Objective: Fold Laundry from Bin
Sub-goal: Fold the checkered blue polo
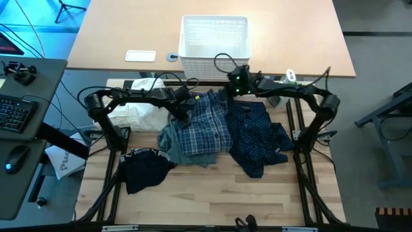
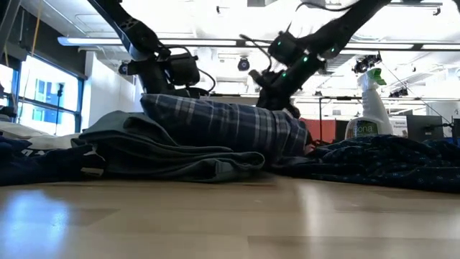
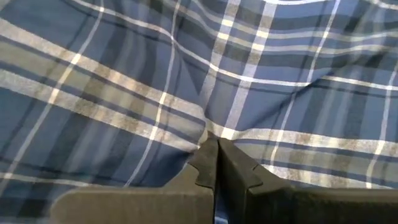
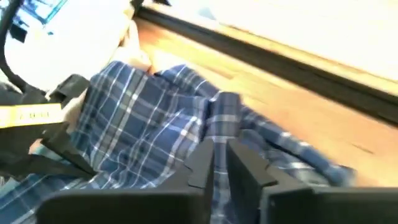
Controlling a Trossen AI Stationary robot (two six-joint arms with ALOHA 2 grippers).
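The far edge of the plaid shirt lies bunched while my closed left gripper presses on the shirt's middle, so my left gripper will lift off and grab that bunched edge (image 1: 210, 95).
The blue-white plaid shirt (image 1: 207, 125) lies bunched at the table's middle, over the grey-green top (image 1: 187, 147). The navy dotted top lies spread to its right. The black Puma piece (image 1: 145, 164) is at the near left and the white cloth (image 1: 138, 111) at the far left. The white bin (image 1: 214, 38) stands beyond the far edge. My left gripper (image 3: 214, 142) is shut at the shirt's middle. My right gripper (image 4: 217, 155) is nearly shut at the shirt's far right edge. My left gripper pinches a small raised fold of the plaid shirt (image 3: 208, 127) between its two fingertips, coming steeply from above. Creases run out from the pinch. The shirt rests on the table and on the grey-green top. My right gripper has a ridge of the plaid shirt's far edge (image 4: 225, 121) between its fingertips, slanting down from the far right. The picture is blurred, so the number of layers cannot be told. The rest of the shirt lies on the table.
A spray bottle (image 2: 363, 108) stands at the far right behind the navy dotted top. A white card (image 1: 140, 56) lies on the far table left of the bin. Bare wood (image 1: 212, 193) lies toward the near edge. The black arm frame rails (image 1: 302, 174) run along both sides.
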